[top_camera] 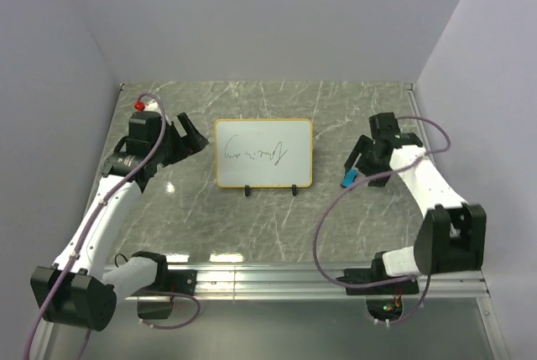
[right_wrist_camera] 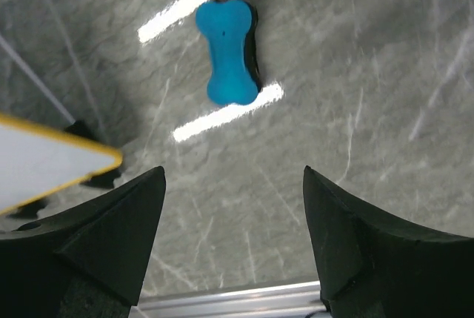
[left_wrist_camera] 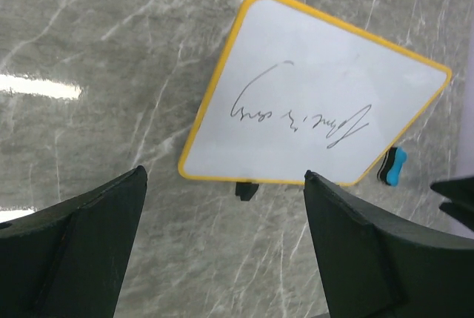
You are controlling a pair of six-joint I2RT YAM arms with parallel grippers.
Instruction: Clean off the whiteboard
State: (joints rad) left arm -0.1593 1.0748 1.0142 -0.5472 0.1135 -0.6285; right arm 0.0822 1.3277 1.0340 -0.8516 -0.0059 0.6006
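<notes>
The robot's left gripper needs to grip the whiteboard's side edge [top_camera: 216, 132] [left_wrist_camera: 233, 35] opposite the blue eraser, close to the whiteboard's far corner, to keep the whiteboard steady.
The whiteboard [top_camera: 263, 153], white with a yellow-tan frame and two small black feet, lies mid-table with a black scribble on it. It also shows in the left wrist view [left_wrist_camera: 311, 103], and one corner shows in the right wrist view [right_wrist_camera: 44, 159]. A small blue bone-shaped eraser [top_camera: 347, 179] lies on the table just right of the board; the right wrist view shows it ahead of the fingers [right_wrist_camera: 227, 53], and it shows in the left wrist view [left_wrist_camera: 395, 166]. My left gripper [top_camera: 195, 136] is open and empty, left of the board. My right gripper [top_camera: 357, 161] is open and empty, above the eraser.
The grey marble tabletop [top_camera: 201, 217] is walled at the back and on both sides. An aluminium rail [top_camera: 277, 276] runs along the near edge between the arm bases. A red part [top_camera: 139, 105] sits on the left arm's wrist.
</notes>
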